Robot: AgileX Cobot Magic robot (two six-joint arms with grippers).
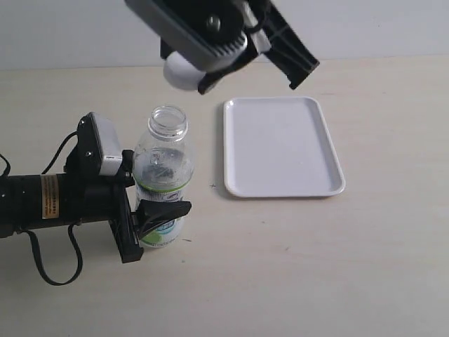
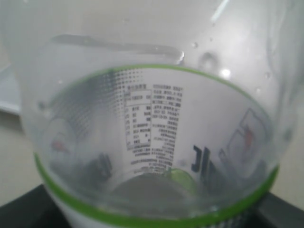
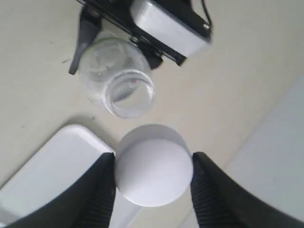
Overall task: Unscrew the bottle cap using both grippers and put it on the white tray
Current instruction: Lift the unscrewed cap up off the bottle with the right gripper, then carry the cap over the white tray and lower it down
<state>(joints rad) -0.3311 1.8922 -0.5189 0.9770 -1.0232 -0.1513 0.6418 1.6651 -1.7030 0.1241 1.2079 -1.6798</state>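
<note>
My right gripper will let go of the white bottle cap near the middle of the white tray (image 1: 290, 145). The cap now hangs above and behind the bottle.
The clear bottle (image 1: 163, 165) stands upright on the table with its neck open. My left gripper (image 1: 158, 196) is shut on the bottle's labelled lower part. In the left wrist view the bottle (image 2: 152, 118) fills the picture, and the black fingers (image 2: 21, 211) show only at the lower corners. My right gripper (image 1: 188, 74) hangs above and a little behind the bottle, shut on the white bottle cap (image 1: 181, 73). The right wrist view shows the cap (image 3: 153, 166) pinched between both ribbed black fingers (image 3: 97, 190), above the open bottle (image 3: 118, 80). The white tray (image 1: 280, 147) lies flat to the bottle's right.
The left arm, with its yellow label (image 1: 49, 196) and a black cable (image 1: 42, 270), lies along the table at the left. A corner of the tray (image 3: 52, 164) shows under the right gripper. A pale wall runs behind the table's far edge (image 1: 379, 57).
</note>
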